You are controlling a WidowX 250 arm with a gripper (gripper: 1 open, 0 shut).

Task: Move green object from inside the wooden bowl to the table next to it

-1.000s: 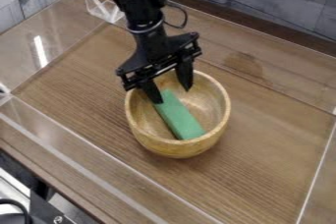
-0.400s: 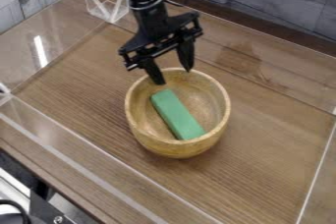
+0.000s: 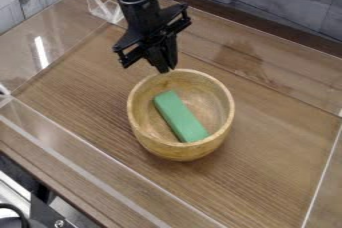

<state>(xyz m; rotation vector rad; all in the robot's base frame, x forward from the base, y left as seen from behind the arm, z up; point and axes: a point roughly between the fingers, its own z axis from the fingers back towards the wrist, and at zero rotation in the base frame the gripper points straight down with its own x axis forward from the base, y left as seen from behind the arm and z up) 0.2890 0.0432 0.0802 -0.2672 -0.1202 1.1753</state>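
Closed, empty fingers hang at the wooden bowl's far rim; I need to open them, reach farther inside, and take the green object's far end (image 3: 167, 99).
The green object (image 3: 178, 116) lies flat inside the wooden bowl (image 3: 222, 122), slanting from back left to front right. My gripper (image 3: 164, 66) hangs above the bowl's far left rim, pointing steeply down. Its black fingers are drawn together with nothing between them. It does not touch the green block. The brown wood-grain table (image 3: 74, 97) stretches around the bowl on all sides.
Low clear acrylic walls (image 3: 47, 32) border the tabletop on the left, front and right. A grey plank wall stands behind. Dark cables show at the front left corner (image 3: 34, 212).
The gripper lifted out of the bowl and shifted back and left, rolling at the wrist while its fingers closed from wide apart to together. The green block stayed in the bowl.
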